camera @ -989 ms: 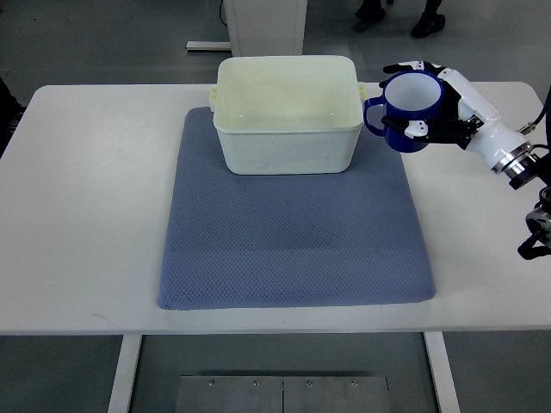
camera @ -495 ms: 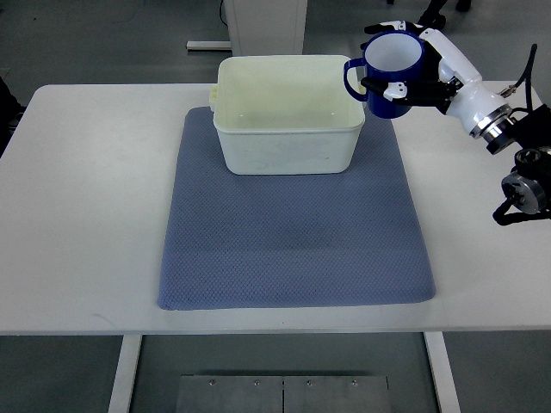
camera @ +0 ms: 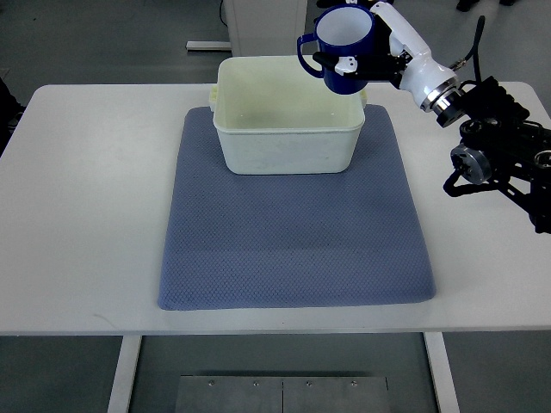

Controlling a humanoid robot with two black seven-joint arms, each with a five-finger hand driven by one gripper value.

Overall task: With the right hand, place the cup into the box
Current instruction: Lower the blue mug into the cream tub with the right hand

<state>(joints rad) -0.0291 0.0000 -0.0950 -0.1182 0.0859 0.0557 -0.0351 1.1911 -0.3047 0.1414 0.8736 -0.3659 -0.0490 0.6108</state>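
Note:
I will let go of the dark blue cup with my right gripper inside the cream plastic box [camera: 318,120], near the box's near side. The cup now hangs above the box's rim.
A dark blue cup [camera: 343,48] with a white inside is held upright in the air, its handle pointing left. My right hand [camera: 372,50] is shut on it, fingers wrapped around its right side. The cup hangs over the far right corner of the cream plastic box [camera: 287,148], above its rim. The box is open-topped and looks empty. It stands on the far part of a blue-grey mat [camera: 293,232]. The right arm [camera: 491,129] comes in from the right edge. No left arm shows.
The white table [camera: 86,198] carries the mat and box. A white pedestal [camera: 265,24] stands on the floor behind the table. A metal plate [camera: 280,394] lies on the floor below the near edge.
The right hand has carried the cup up and to the left, from beside the box's right wall to above its far right corner. The arm has swung further into view.

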